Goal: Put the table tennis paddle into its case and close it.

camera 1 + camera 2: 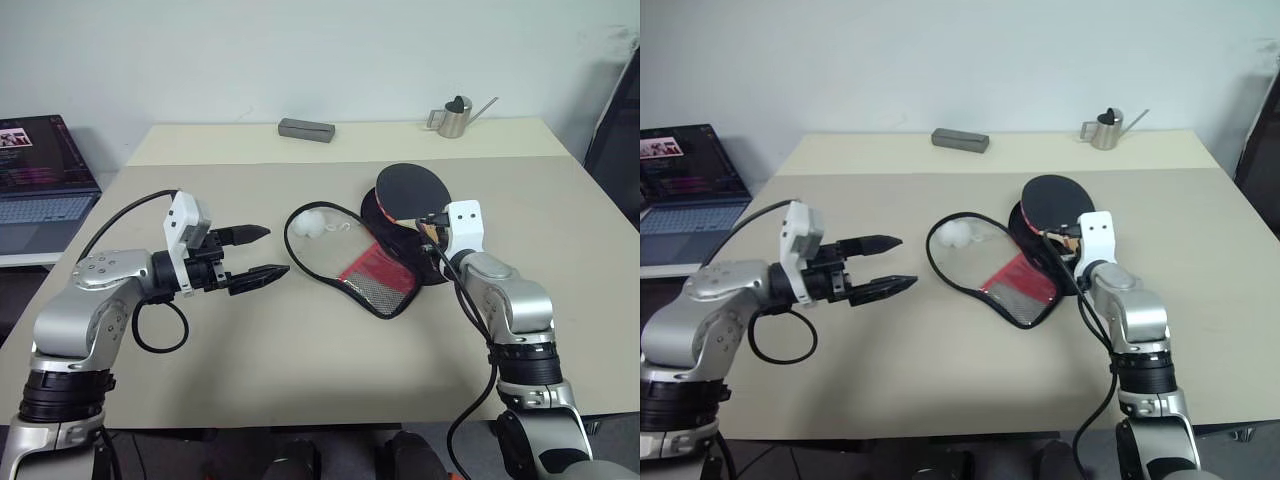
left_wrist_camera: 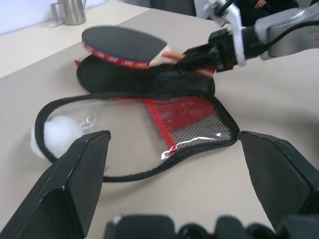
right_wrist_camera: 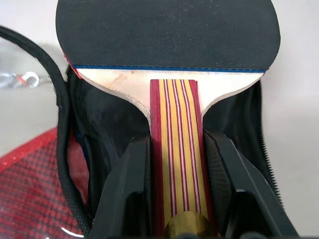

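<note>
The table tennis paddle will go down inside the black half of the open case (image 1: 411, 226) (image 3: 173, 97), set there by my right gripper.
The table tennis paddle (image 1: 412, 190) has a round black face and a striped red-and-tan handle (image 3: 175, 149). My right gripper (image 1: 432, 232) is shut on that handle, holding the paddle just over the black half of the case. The case (image 1: 380, 270) lies unzipped on the table, its flap with the red mesh pocket (image 2: 194, 117) folded open toward my left. Its white pom-pom (image 1: 308, 222) rests inside the zipper loop. My left gripper (image 1: 262, 252) hovers open to the left of the case with nothing between its fingers.
A grey block (image 1: 306, 129) and a small metal watering can (image 1: 457, 118) stand at the far edge of the beige table (image 1: 300, 350). A laptop (image 1: 40, 180) sits on a lower surface to the left.
</note>
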Controlling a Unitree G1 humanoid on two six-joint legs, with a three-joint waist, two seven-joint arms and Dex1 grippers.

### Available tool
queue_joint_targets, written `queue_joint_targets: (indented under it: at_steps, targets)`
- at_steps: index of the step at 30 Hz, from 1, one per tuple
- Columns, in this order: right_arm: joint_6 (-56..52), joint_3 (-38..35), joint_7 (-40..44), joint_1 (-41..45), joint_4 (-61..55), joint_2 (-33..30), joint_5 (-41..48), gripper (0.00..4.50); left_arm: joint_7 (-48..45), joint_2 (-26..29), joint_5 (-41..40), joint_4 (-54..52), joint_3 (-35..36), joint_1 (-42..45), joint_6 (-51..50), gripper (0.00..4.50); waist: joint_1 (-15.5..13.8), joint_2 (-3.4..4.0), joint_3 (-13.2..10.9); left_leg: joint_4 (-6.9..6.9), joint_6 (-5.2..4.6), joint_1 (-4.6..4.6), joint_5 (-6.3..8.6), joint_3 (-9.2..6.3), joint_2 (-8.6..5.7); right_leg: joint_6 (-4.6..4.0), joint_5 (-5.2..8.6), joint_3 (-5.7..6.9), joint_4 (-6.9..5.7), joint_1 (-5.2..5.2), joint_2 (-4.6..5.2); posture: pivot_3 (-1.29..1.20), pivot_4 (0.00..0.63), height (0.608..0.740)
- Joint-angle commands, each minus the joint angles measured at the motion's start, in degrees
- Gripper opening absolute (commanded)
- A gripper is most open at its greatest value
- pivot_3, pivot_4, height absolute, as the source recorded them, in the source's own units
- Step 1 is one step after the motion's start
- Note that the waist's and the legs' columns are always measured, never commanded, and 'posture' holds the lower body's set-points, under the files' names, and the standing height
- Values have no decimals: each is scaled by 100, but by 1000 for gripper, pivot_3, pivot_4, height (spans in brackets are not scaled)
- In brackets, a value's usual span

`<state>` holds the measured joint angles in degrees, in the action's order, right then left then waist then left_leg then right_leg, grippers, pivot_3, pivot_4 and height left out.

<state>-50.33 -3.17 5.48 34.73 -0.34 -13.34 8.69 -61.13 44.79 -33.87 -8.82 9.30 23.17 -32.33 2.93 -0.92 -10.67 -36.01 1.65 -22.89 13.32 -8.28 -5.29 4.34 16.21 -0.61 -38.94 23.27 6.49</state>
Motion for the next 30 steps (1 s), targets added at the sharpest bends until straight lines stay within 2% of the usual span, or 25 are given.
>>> queue_joint_targets:
  at_steps: [1,5,13,30]
  targets:
    - [590,201,267,172,288,-158,-180,1118,19,27,-93,-194,63,72,15,4500,8,0,0,0,0,0,0,1,0,0,0,-1,0,0,-1,0,150,740]
    - [918,400,567,227,674,-353,-320,1118,33,18,-95,-199,33,111,10,4500,19,0,0,0,0,0,0,8,2,0,0,-5,0,3,-2,0,150,740]
    - [1161,424,674,352,1069,-352,-430,1118,37,6,-90,-161,-1,163,25,4500,24,0,0,-1,1,2,0,13,6,0,-1,-10,-2,3,-6,0,150,740]
    - [607,436,968,350,938,-419,-445,1118,30,8,-70,-116,-38,208,44,4500,23,-4,3,-2,1,3,0,15,7,0,-1,-13,-3,3,-6,0,150,740]
